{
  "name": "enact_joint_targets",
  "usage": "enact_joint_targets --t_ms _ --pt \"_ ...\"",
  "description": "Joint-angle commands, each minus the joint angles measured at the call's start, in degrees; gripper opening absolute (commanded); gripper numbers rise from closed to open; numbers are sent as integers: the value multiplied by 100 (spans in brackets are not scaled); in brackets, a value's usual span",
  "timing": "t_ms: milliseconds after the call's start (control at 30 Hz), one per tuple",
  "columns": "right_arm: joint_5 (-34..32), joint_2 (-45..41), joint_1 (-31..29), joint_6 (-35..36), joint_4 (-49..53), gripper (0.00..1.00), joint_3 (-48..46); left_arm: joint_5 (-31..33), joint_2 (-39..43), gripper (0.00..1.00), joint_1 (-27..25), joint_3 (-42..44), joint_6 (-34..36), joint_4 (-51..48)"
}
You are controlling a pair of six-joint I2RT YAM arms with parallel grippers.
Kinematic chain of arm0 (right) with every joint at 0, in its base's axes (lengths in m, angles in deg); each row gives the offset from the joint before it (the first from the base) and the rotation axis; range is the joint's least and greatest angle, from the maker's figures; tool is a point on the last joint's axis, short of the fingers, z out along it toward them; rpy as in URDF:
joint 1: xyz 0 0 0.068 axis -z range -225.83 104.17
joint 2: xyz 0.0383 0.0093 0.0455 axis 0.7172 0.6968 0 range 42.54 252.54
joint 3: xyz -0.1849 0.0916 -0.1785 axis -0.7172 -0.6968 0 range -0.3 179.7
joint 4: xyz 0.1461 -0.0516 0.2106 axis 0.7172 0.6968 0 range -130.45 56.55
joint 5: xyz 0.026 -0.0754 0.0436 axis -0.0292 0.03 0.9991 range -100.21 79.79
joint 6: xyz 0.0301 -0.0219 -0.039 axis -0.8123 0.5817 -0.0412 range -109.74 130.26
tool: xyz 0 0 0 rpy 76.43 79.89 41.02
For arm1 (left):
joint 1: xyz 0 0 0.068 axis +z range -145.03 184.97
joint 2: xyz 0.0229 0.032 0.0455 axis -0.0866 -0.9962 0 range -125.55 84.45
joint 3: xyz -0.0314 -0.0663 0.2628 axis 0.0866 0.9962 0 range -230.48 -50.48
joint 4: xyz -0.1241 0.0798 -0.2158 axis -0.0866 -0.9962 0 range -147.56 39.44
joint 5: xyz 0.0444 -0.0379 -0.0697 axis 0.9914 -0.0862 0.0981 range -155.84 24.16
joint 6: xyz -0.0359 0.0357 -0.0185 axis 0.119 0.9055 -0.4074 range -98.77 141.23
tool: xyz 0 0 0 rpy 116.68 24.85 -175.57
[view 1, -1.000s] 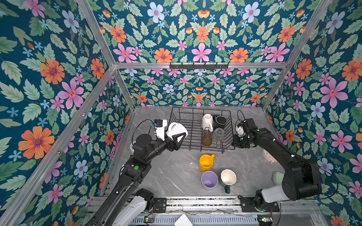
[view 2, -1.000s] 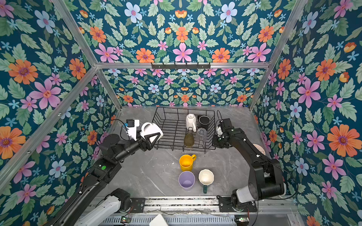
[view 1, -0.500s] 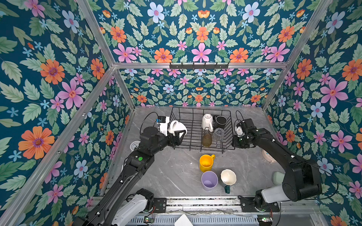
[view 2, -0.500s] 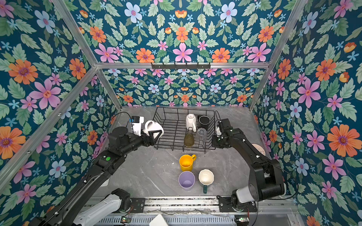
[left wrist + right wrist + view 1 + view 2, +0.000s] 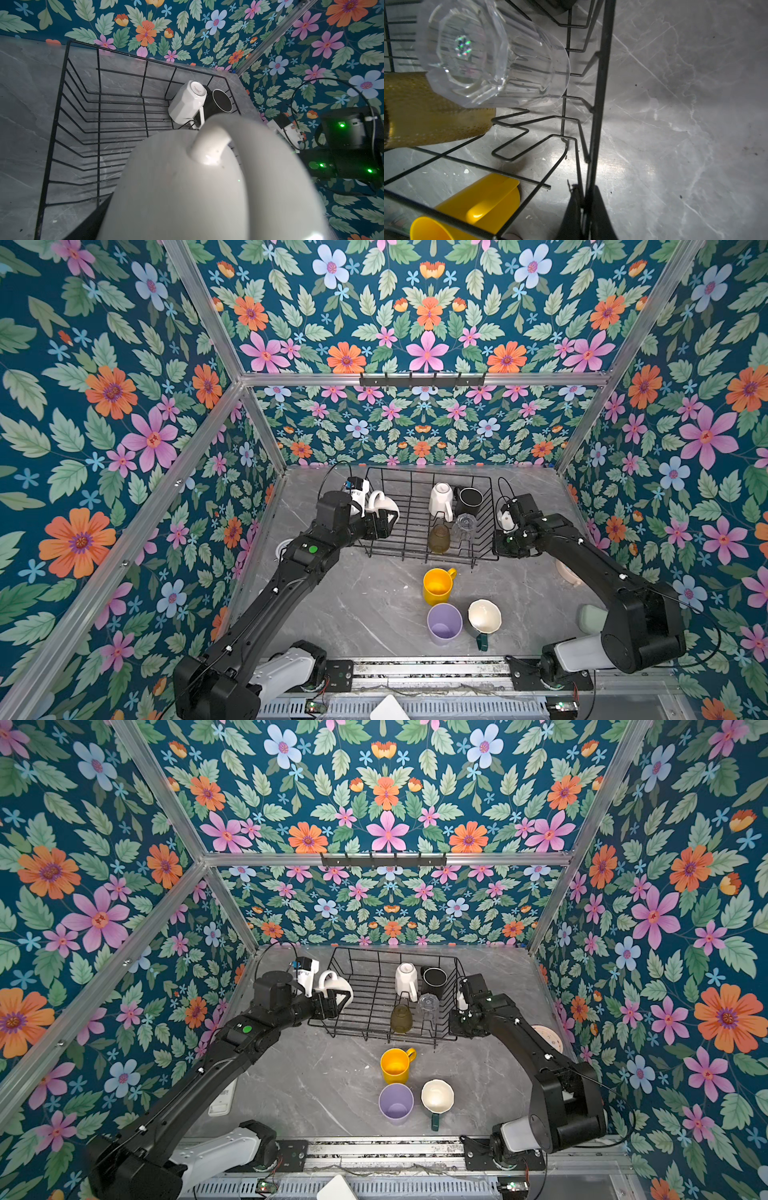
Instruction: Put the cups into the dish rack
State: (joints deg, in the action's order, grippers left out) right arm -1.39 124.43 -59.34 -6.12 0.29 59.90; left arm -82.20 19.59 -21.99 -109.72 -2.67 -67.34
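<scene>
My right gripper is near the front corner of the crooked dish rack, so it should grip the dish rack's rim farther back (image 5: 593, 134) and turn the dish rack straight.
In both top views my left gripper (image 5: 383, 519) (image 5: 337, 1001) is clamped on a round white mug (image 5: 384, 502) (image 5: 337, 985), held over the left rim of the black wire dish rack (image 5: 419, 559) (image 5: 376, 1036). That mug (image 5: 187, 187) fills the left wrist view and hides the jaws. My right gripper (image 5: 498, 546) (image 5: 584, 192) is shut on the rack's right rim wire (image 5: 602, 83). Inside the rack stand an upturned white mug (image 5: 440, 499), a black mug (image 5: 469, 499), an olive-amber glass (image 5: 439, 538) and a clear glass (image 5: 465, 524). On the table in front stand a yellow mug (image 5: 436, 585), a lilac tumbler (image 5: 444, 624) and a cream-inside teal mug (image 5: 484, 617).
A black hook rail (image 5: 422, 379) runs along the back wall. A round pinkish dish (image 5: 548, 1038) lies by the right wall, behind my right arm. A pale green object (image 5: 592, 618) sits near the right arm's base. A white strip (image 5: 222, 1098) lies along the left wall.
My left arm has moved down with the white mug, carrying it a little farther toward the rack's left rim. The right arm has not moved.
</scene>
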Motion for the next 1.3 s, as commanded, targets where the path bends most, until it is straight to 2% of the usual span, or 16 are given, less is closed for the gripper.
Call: enact_joint_targets --t_ms 0,333,567,733,1133,1267 --pt "-258 -50 -19 212 324 0 7 159 -205 0 7 -212 145 37" --pt "-233 132 -7 -3 225 0 139 181 -749 0 6 -539 254 -62" --pt "-244 272 47 -110 128 28 365 169 -867 0 7 -597 278 -63" --pt "-179 393 60 -122 104 37 592 170 -862 0 7 -588 280 -54" --pt "-196 1062 174 -104 -142 36 994 221 -870 0 7 -606 316 -98" --pt "-175 1230 174 -46 -179 23 1072 218 -885 0 6 -632 325 -106"
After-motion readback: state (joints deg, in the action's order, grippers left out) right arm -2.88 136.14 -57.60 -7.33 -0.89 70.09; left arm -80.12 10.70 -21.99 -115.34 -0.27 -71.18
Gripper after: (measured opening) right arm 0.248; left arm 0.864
